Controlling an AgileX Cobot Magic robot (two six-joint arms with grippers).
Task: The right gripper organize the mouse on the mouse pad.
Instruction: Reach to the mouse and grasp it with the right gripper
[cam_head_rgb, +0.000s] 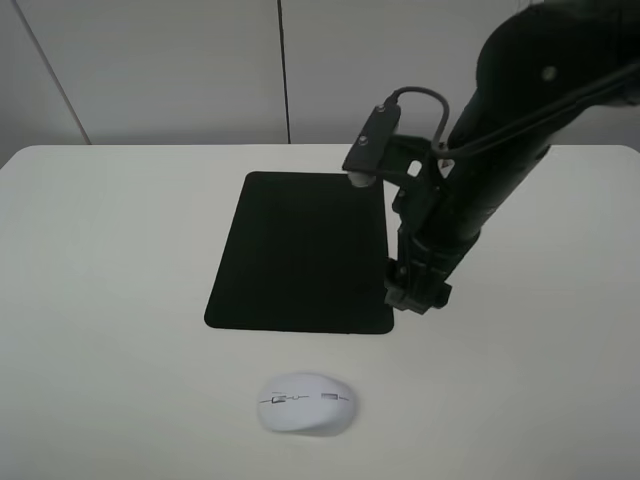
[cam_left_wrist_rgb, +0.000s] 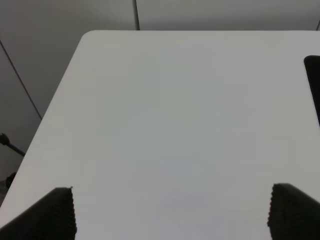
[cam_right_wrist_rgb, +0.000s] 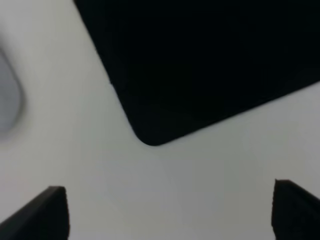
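Observation:
Next, I close my right gripper across the white mouse, at the middle of its long sides (cam_head_rgb: 309, 405), just behind the scroll wheel.
The white mouse (cam_head_rgb: 306, 403) lies on the white table near its front edge, in front of and apart from the black mouse pad (cam_head_rgb: 303, 252). My right gripper (cam_head_rgb: 418, 296) hangs just off the pad's front right corner, above the table, open and empty. In the right wrist view the pad's rounded corner (cam_right_wrist_rgb: 200, 65) fills the upper part, the blurred mouse (cam_right_wrist_rgb: 7, 102) shows at the edge, and the two fingertips (cam_right_wrist_rgb: 47, 210) stand wide apart. My left gripper (cam_left_wrist_rgb: 170, 212) is open and empty over bare table; the pad's edge (cam_left_wrist_rgb: 313, 85) shows at the side.
The white table (cam_head_rgb: 120, 300) has a grey wall behind its back edge. The right arm's bulky black body and cable (cam_head_rgb: 520, 120) reach in from the upper right over the table beside the pad.

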